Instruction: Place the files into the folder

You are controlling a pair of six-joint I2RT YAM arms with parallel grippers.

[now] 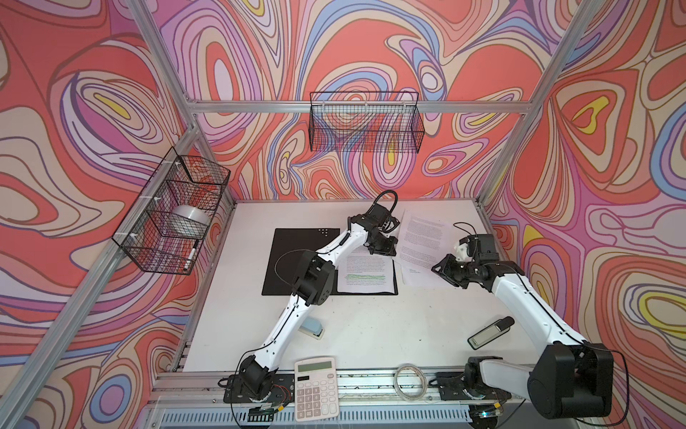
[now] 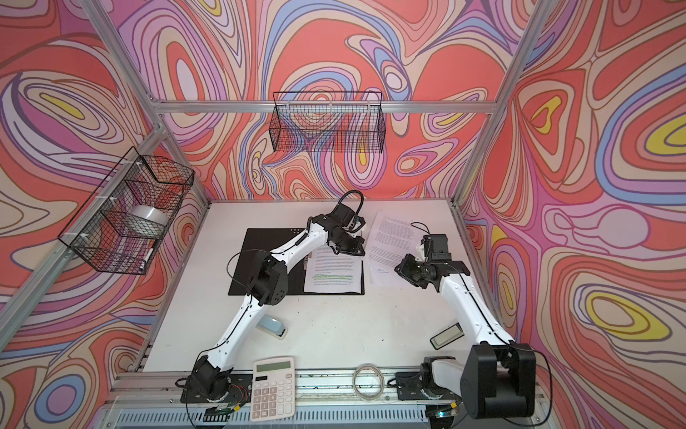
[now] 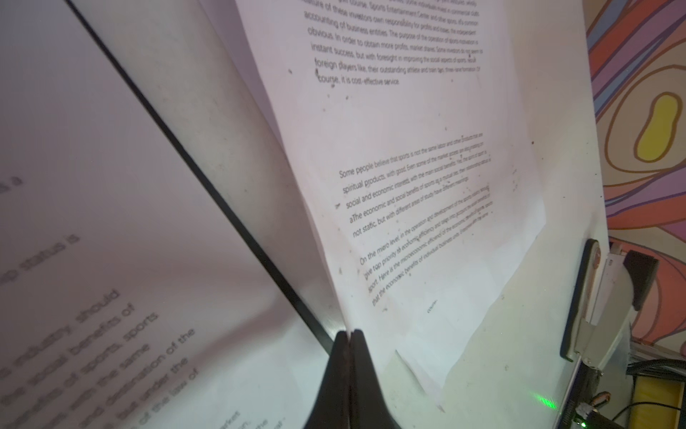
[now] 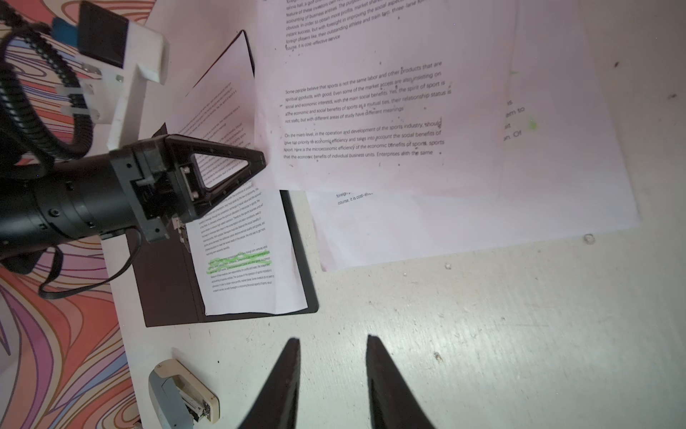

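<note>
The printed sheet will leave my left gripper squarely over the green highlighted sheet in the open folder (image 1: 368, 260), as I should let go of it there.
The folder (image 1: 293, 256) (image 2: 260, 252) lies open at mid-table, black inside up. One of the files, a sheet with green highlighted lines (image 1: 365, 276) (image 4: 241, 260), rests on its right half. My left gripper (image 3: 349, 332) (image 4: 261, 159) is shut on the corner of another printed sheet (image 3: 408, 167) (image 4: 371, 111), which is raised off the table beside the folder's right edge. More sheets (image 1: 427, 237) (image 4: 482, 223) lie flat under it, to the right of the folder. My right gripper (image 4: 332, 340) (image 1: 440, 268) stands open over bare table near those sheets, holding nothing.
A stapler (image 1: 312, 328) (image 4: 182, 397) lies by the left arm. A white calculator (image 1: 316, 388) and a tape ring (image 1: 410, 377) sit on the front rail. Another stapler, grey and black, stands front right. Wire baskets (image 1: 174, 211) (image 1: 365, 122) hang on the walls.
</note>
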